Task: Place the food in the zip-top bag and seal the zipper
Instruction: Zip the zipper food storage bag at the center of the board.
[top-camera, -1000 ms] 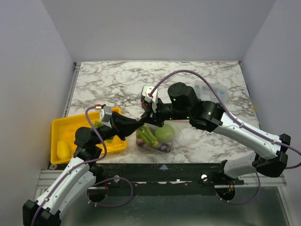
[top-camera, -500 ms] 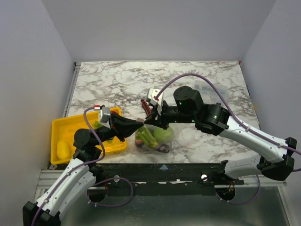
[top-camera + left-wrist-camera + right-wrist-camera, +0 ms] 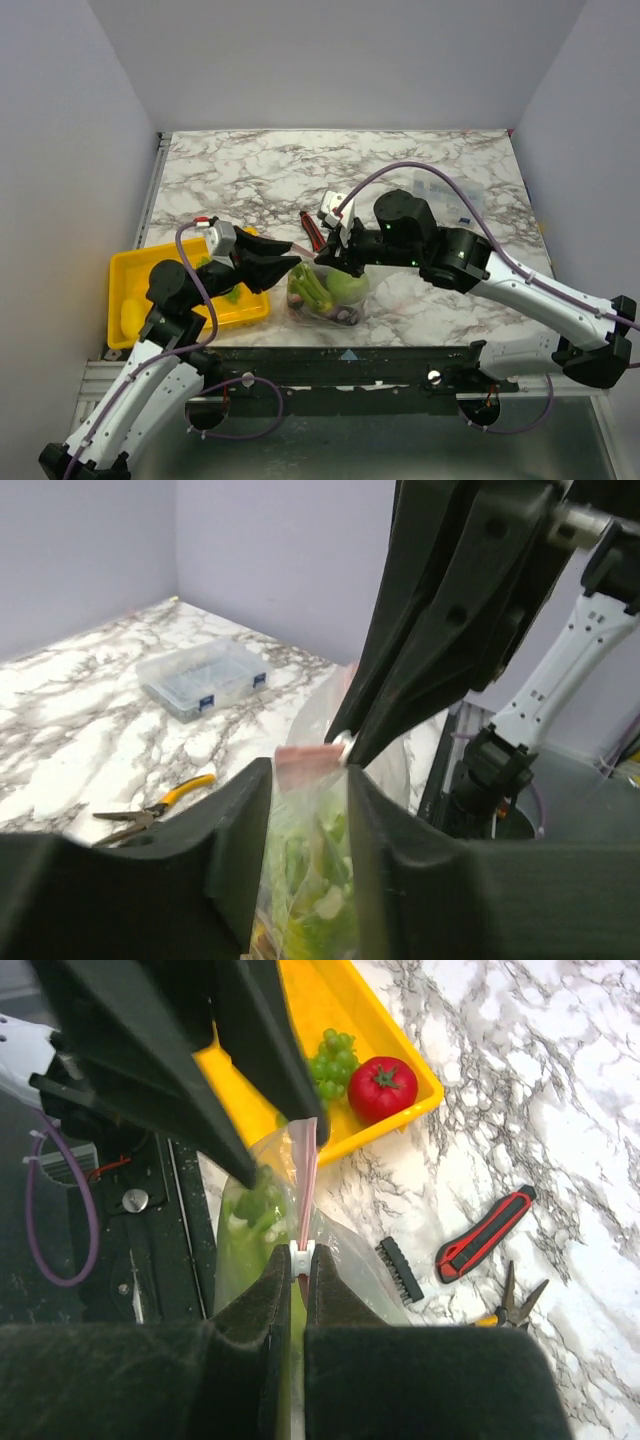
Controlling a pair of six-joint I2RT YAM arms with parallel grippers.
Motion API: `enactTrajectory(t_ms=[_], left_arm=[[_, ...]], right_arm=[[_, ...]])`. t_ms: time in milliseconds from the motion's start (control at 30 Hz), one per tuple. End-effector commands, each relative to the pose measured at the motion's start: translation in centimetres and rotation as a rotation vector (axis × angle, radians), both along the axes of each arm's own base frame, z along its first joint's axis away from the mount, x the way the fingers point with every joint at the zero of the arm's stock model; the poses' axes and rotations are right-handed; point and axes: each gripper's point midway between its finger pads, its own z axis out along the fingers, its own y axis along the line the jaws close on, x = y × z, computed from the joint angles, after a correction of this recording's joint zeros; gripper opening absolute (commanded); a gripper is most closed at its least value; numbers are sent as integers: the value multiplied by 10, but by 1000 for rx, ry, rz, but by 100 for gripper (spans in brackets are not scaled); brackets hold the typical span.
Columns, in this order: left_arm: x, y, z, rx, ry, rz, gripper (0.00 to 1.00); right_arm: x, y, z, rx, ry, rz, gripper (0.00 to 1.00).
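Note:
I need to turn my left gripper, as the end of the pinkish zipper lies across its open fingers, and pinch the bag's top corner (image 3: 304,1132) before I pull the white slider.
The clear zip-top bag (image 3: 330,292) stands near the table's front edge. It holds green celery (image 3: 312,288) and a round green fruit (image 3: 348,284). My right gripper (image 3: 302,1256) is shut on the white slider of the pinkish zipper (image 3: 306,1190). My left gripper (image 3: 310,770) is open, its fingers (image 3: 235,825) either side of the bag's top corner (image 3: 305,757), where the zipper ends. A red tomato (image 3: 381,1088) and green grapes (image 3: 331,1055) lie in the yellow tray (image 3: 125,268), with a yellow-green fruit (image 3: 133,318).
A red utility knife (image 3: 488,1233), yellow-handled pliers (image 3: 515,1305) and a black bit holder (image 3: 399,1270) lie behind the bag. A clear plastic box (image 3: 447,195) stands at the back right. The table's front edge is just below the bag.
My right wrist has shifted right and down along the bag's mouth. My left arm has drawn back a little to the left, and its jaws have spread.

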Motion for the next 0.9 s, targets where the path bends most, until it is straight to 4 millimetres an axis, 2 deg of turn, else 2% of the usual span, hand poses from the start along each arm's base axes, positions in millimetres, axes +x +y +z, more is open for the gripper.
enactTrajectory(t_ms=[0, 67, 133, 200, 300, 533, 700, 800, 867], left_arm=[[11, 24, 12, 145, -143, 175, 54], [14, 31, 17, 185, -198, 222, 69], [16, 34, 27, 209, -259, 246, 71], [13, 28, 34, 249, -383, 211, 73], [7, 17, 40, 298, -548, 133, 73], [-20, -2, 32, 417, -683, -143, 73], [-30, -3, 24, 485, -646, -261, 69], [-30, -5, 26, 497, -630, -279, 62], [-27, -7, 31, 501, -632, -271, 60]], right_arm=[[6, 2, 2, -21, -3, -16, 0], [6, 4, 11, -17, -15, -2, 0], [6, 6, 17, -26, -22, 14, 0], [5, 8, 20, -36, -32, 38, 0], [0, 12, 26, -22, -33, 78, 0], [-6, 14, 27, -37, -21, 117, 0], [-9, 14, 26, -48, -9, 136, 0], [-11, 14, 24, -51, -2, 147, 0], [-13, 14, 23, -56, 2, 153, 0]])
